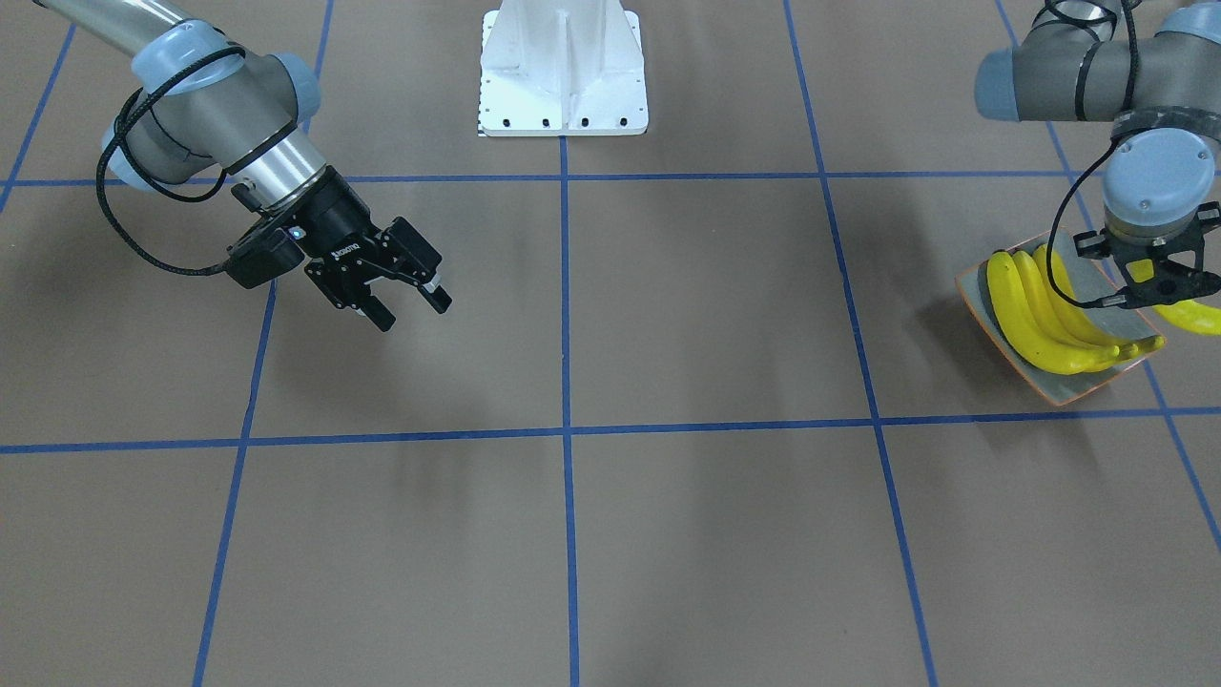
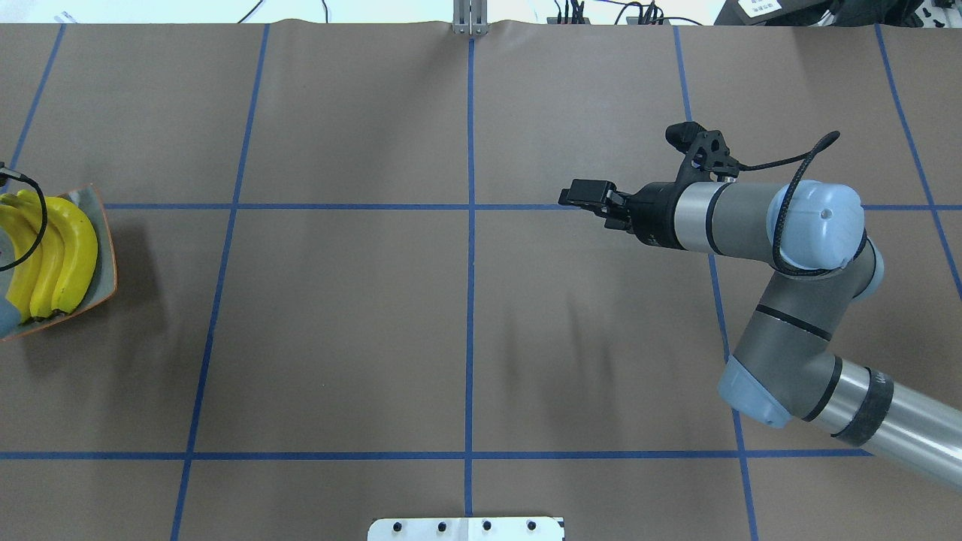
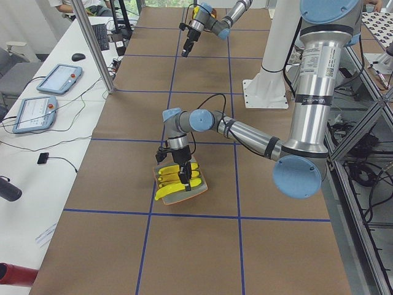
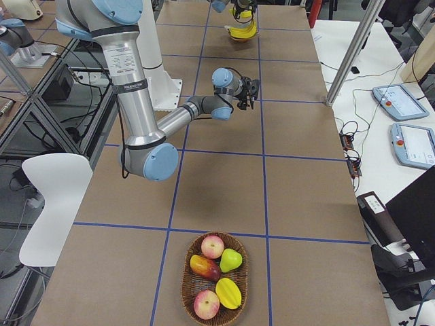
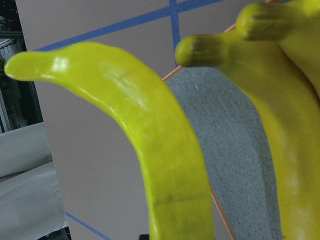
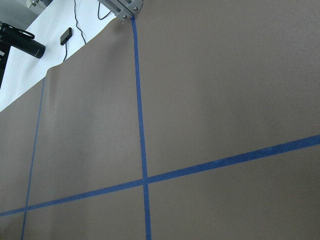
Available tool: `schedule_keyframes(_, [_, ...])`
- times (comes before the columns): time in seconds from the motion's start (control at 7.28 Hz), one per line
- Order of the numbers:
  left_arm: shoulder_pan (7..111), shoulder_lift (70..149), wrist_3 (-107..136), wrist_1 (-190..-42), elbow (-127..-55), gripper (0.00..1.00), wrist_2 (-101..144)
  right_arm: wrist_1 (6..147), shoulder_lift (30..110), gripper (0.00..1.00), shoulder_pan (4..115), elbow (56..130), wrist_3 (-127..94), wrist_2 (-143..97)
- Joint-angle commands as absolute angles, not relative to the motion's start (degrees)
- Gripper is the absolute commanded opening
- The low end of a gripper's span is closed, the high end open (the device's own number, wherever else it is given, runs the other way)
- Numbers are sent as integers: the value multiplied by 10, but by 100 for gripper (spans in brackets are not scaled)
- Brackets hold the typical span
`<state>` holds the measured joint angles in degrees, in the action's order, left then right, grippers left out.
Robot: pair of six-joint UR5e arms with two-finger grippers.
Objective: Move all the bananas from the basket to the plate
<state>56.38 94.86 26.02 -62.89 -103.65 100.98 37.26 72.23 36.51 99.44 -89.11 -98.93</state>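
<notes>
The robot's left gripper will release the fourth banana on the bare part of the plate point(image 1: 1112, 315) point(image 5: 244, 192) next to the three yellow bananas.
At the table's left end lies the grey-green plate point(image 1: 1061, 387) with three yellow bananas point(image 1: 1025, 320) side by side in it. My left gripper point(image 1: 1166, 286) hangs just over the plate's outer side, shut on a fourth banana point(image 1: 1190, 317) that sticks out past the rim. The left wrist view shows this held banana point(image 5: 150, 135) close up over the speckled plate point(image 5: 235, 150) and the table beside it. The basket point(image 4: 187, 272) stands at the table's far right end, and no banana shows in it. Near the table's middle, my right gripper point(image 1: 410, 305) hovers open with nothing between its fingers.
The basket holds two apples point(image 4: 213, 246), a green fruit, a red-yellow fruit and a yellow one. The white robot base point(image 1: 563, 72) stands at the table's middle edge. Blue tape lines point(image 2: 470, 300) divide the brown table. Tablets and cables lie on a side bench point(image 4: 401, 115).
</notes>
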Motion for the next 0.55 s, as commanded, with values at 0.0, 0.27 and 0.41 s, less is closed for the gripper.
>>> schedule_keyframes(0.0, [560, 954, 261, -633, -1007, 0, 1012, 373, 722, 100, 364, 994, -891, -988])
schedule_keyframes(0.27, [559, 967, 262, -633, -995, 0, 1012, 373, 722, 100, 360, 991, -890, -987])
schedule_keyframes(0.41, [558, 975, 262, -633, -991, 0, 1012, 373, 722, 100, 359, 991, -890, -987])
